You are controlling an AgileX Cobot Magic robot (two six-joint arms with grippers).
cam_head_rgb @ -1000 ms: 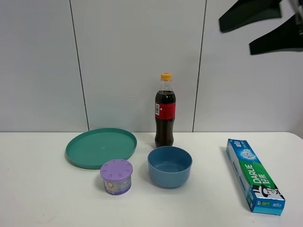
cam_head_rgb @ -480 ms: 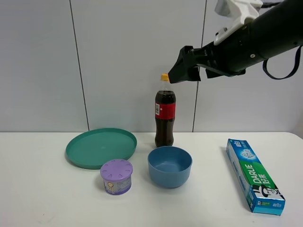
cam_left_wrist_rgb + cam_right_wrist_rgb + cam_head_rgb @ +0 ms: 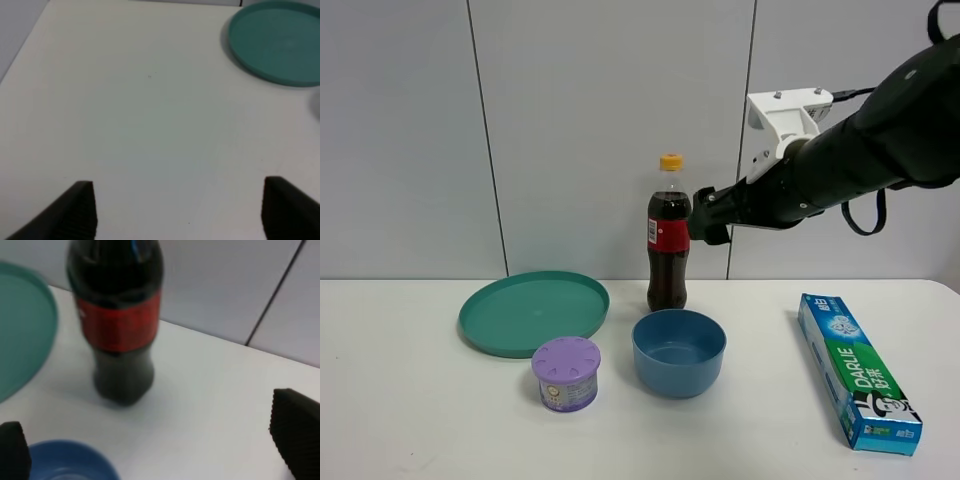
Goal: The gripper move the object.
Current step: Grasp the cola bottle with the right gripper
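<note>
The cola bottle has the red label (image 3: 669, 235) (image 3: 121, 326) around its middle. My right gripper needs to close on it there.
The cola bottle (image 3: 669, 235), with a red label and an orange cap, stands upright near the wall, behind the blue bowl (image 3: 678, 350). My right gripper (image 3: 705, 222) reaches in from the right at label height, just right of the bottle. In the right wrist view the bottle (image 3: 116, 320) stands ahead of the gripper (image 3: 155, 440), whose dark fingers (image 3: 295, 425) are wide apart with nothing between them. My left gripper (image 3: 180, 215) is open and empty over bare table and is out of the high view.
A green plate (image 3: 533, 311) lies left of the bottle, and a purple-lidded jar (image 3: 566, 373) sits in front of it. A toothpaste box (image 3: 858, 370) lies at the right. The plate also shows in the left wrist view (image 3: 280, 45). The white wall is close behind the bottle.
My right arm has come down from the upper right and moved left, from above cap height to label height beside the bottle. The objects on the table have not moved.
</note>
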